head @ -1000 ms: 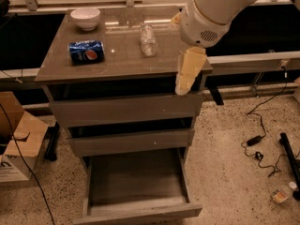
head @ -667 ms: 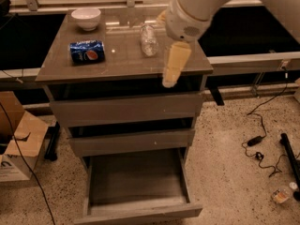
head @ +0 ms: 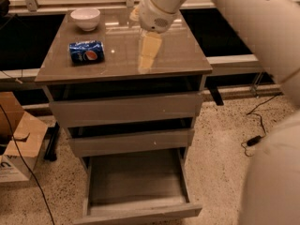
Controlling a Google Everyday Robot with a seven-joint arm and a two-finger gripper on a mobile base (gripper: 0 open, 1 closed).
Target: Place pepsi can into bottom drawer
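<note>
Next, my gripper should go to the pepsi can's end (head: 98, 51) that faces the middle of the cabinet top and close there.
The blue pepsi can (head: 87, 51) lies on its side on the left part of the cabinet top (head: 117, 64). My gripper (head: 147, 54) hangs from the white arm over the middle of the top, to the right of the can and apart from it. The bottom drawer (head: 137, 181) is pulled out and open, with nothing showing inside it. The two drawers above it are pushed in.
A white bowl (head: 85, 18) stands at the back left of the top. Cardboard boxes (head: 16, 144) sit on the floor to the left. Cables (head: 255, 137) lie on the floor to the right. My white arm (head: 262, 41) fills the right side.
My gripper has moved left across the cabinet top, closer to the pepsi can. The clear bottle that showed earlier is now hidden behind the arm. The can and drawer have not moved.
</note>
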